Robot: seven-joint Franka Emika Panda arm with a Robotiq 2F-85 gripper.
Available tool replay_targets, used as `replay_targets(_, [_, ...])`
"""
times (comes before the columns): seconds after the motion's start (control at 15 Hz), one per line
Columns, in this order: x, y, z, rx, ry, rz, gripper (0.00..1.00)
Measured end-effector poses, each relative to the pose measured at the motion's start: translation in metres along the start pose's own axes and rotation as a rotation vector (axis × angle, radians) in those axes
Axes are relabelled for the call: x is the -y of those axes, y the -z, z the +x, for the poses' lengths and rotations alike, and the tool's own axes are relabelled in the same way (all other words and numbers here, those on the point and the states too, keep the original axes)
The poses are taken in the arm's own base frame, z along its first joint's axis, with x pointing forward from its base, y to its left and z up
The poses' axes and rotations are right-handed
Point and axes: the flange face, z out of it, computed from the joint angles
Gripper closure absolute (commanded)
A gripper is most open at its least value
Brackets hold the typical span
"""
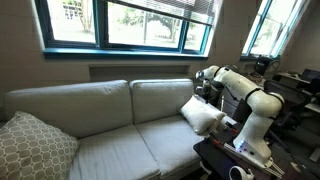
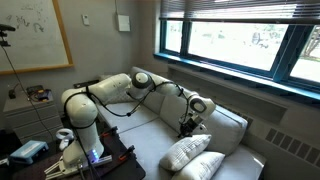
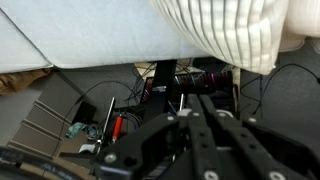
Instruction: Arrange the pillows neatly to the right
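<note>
My gripper is shut and empty, so it needs to move outward and open over one cream-white pillow on the grey sofa seat (image 1: 191, 118) beside the other cream-white pillow.
Two cream-white ribbed pillows lie side by side at the near end of the grey sofa in an exterior view, one (image 2: 183, 152) closer to the gripper and one (image 2: 208, 166) nearer the front. In an exterior view they read as one pale lump (image 1: 200, 114) on the right seat. My gripper (image 2: 189, 124) hovers just above and behind them, also seen in an exterior view (image 1: 207, 88). In the wrist view the dark fingers (image 3: 186, 102) lie close together with nothing between them, and a ribbed pillow (image 3: 232, 35) fills the top right.
A larger beige lattice pillow (image 1: 32, 145) rests at the sofa's left end. Grey sofa back cushions (image 1: 95, 105) run under the window. The robot's base stand (image 2: 85, 155) and a dark table with gear (image 1: 235, 160) stand beside the sofa. Cables and clutter (image 3: 100, 125) lie on the floor.
</note>
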Motion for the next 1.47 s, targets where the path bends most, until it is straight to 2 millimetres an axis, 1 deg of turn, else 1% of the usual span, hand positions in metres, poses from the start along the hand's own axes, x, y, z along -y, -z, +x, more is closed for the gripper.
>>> replay_targets(0.2, [0.024,0.012,0.015,-0.029,-0.066,-0.008,0.98])
replay_targets(0.33, [0.028,0.018,0.017,-0.024,-0.083,-0.021,0.98])
replay_targets(0.47, [0.026,0.017,0.013,-0.015,-0.081,-0.033,0.98])
replay_targets(0.67, [0.02,0.01,0.004,-0.011,-0.062,-0.041,0.98])
replay_targets(0.87, [0.007,0.011,-0.003,0.009,-0.03,-0.044,0.98])
replay_targets(1.0, [-0.008,0.017,-0.01,0.049,-0.001,-0.031,0.98])
replay_targets(1.07, [-0.019,0.021,-0.014,0.074,0.016,-0.017,0.98])
replay_targets(1.13, [-0.033,0.027,-0.018,0.105,0.04,-0.001,0.68])
replay_targets(1.2, [-0.05,0.033,-0.021,0.135,0.072,0.016,0.67])
replay_targets(1.27, [-0.07,0.039,-0.023,0.162,0.114,0.032,0.88])
replay_targets(1.4, [-0.112,0.046,-0.025,0.195,0.197,0.06,0.72])
replay_targets(1.47, [-0.126,0.046,-0.025,0.201,0.215,0.071,0.67])
